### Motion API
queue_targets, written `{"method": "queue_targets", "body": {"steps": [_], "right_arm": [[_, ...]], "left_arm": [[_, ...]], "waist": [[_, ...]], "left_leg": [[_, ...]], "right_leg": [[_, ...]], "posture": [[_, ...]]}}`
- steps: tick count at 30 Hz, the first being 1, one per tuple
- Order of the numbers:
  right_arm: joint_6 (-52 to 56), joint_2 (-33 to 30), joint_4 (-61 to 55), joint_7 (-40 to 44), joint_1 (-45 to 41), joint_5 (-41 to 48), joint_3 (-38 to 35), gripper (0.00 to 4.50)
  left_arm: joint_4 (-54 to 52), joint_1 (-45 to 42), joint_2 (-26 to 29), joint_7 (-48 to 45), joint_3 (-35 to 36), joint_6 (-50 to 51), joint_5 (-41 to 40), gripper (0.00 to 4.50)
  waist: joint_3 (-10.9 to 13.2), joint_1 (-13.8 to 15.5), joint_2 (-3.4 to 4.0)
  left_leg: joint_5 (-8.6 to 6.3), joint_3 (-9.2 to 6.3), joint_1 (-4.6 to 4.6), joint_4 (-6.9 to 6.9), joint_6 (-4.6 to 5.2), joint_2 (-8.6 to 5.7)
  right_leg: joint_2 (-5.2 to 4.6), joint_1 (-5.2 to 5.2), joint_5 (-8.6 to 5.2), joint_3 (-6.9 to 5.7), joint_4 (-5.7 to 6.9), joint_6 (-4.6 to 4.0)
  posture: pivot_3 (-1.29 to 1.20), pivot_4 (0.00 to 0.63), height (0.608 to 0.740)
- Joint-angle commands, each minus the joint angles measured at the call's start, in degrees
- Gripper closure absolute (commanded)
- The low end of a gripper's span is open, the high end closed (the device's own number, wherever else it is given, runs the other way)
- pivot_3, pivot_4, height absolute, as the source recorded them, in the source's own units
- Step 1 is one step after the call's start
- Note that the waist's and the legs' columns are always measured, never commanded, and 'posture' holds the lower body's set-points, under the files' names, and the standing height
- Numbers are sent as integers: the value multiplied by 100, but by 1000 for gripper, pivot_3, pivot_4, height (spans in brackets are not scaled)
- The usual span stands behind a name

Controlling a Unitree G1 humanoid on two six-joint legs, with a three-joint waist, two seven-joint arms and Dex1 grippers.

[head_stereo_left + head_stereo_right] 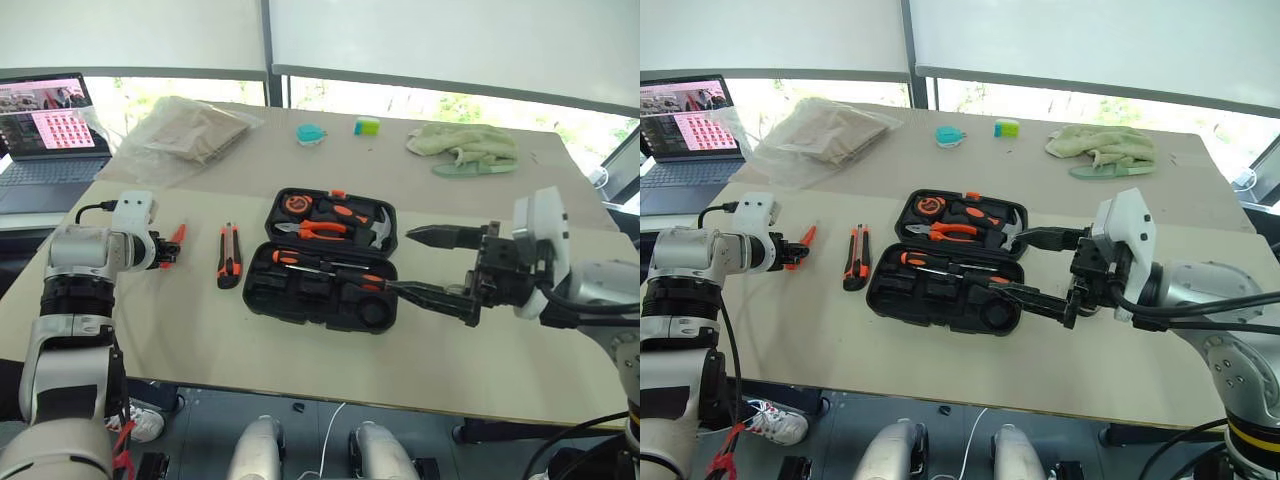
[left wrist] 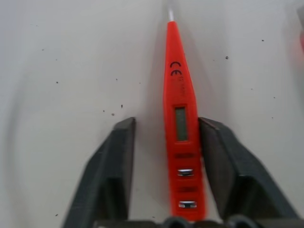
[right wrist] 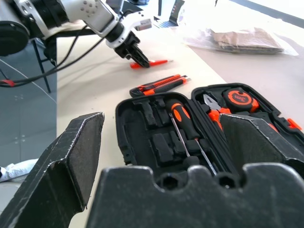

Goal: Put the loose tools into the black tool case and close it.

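Note:
The small orange voltage tester will go in the case's near half (image 1: 294, 278), beside the black-and-orange screwdriver, put there by my left gripper.
The black tool case (image 1: 256, 292) lies open at the table's middle. Its far half holds pliers (image 1: 315, 230), a hammer (image 1: 376, 230) and an orange tape measure (image 1: 297, 203). A black-and-orange screwdriver (image 1: 318, 264) lies in the near half. The orange-and-black utility knife (image 1: 229, 257) lies loose just left of the case. Further left, the small orange voltage tester (image 2: 180, 118) rests on the table between the fingers of my left gripper (image 1: 168, 250). One finger touches it and a gap shows at the other. My right gripper (image 1: 400, 260) hovers open over the case's right end.
A laptop (image 1: 50, 130) stands at the far left. Behind the case lie a clear bag of brown material (image 1: 190, 135), a teal object (image 1: 310, 133), a small green box (image 1: 367, 125) and a green cloth (image 1: 465, 145). The table's front edge runs close below the case.

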Motion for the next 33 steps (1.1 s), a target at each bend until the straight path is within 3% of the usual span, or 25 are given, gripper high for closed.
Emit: {"method": "queue_targets", "body": {"steps": [1, 7, 9, 13, 20, 27, 33], "right_arm": [[-27, -175, -120, 9, 83, 225, -385, 0], [44, -443, -165, 64, 620, 407, -785, 0], [102, -452, -302, 13, 961, 467, -992, 0], [183, -480, -507, -57, 1464, 688, -1244, 0], [202, -496, -698, -388, 1779, 882, -1439, 0], [217, -493, -998, -762, 2098, 1211, -1772, 0], [141, -493, -1134, -983, 2359, 1370, -1935, 0]], "left_arm": [[28, 47, -57, -189, -125, -135, 70, 4061], [-144, -170, 140, -997, -385, -1368, 250, 4061], [-632, -320, 228, -2130, -706, -2558, 193, 4062], [-1282, -506, 335, -4353, -1252, -3641, -117, 4062], [-952, -973, 53, -6309, -2389, -4926, 411, 4062], [-109, -1233, -47, -6615, -2901, -5986, 1125, 4062], [287, -1209, -395, -6298, -2856, -6231, 1505, 4062]], "waist": [[0, 3, 0], [1, 15, -4], [3, -21, -13], [7, 2, -20], [2, -83, -12], [3, -93, -13], [3, -55, -14]], "left_leg": [[0, 0, 0, 0, 0, 0], [0, -1, -4, 0, 0, 0], [0, -3, -9, 1, 0, 2], [0, -9, -33, 1, -1, 4], [0, -11, -17, 2, 1, 2], [0, -22, -23, 4, 2, 2], [0, -25, -28, 17, 3, 2]], "right_leg": [[0, 0, 0, 0, 0, 0], [0, 0, 0, -4, -2, 0], [0, -1, 0, -5, -7, 0], [0, -6, 1, -18, -24, -1], [7, 3, 1, -8, -22, 1], [11, 2, 0, -8, -23, 2], [8, 5, 0, -10, -22, 6]], "posture": [[0, 150, 740], [0, 150, 740], [0, 150, 740], [0, 150, 740], [0, 150, 740], [0, 150, 740], [0, 150, 740]]}}
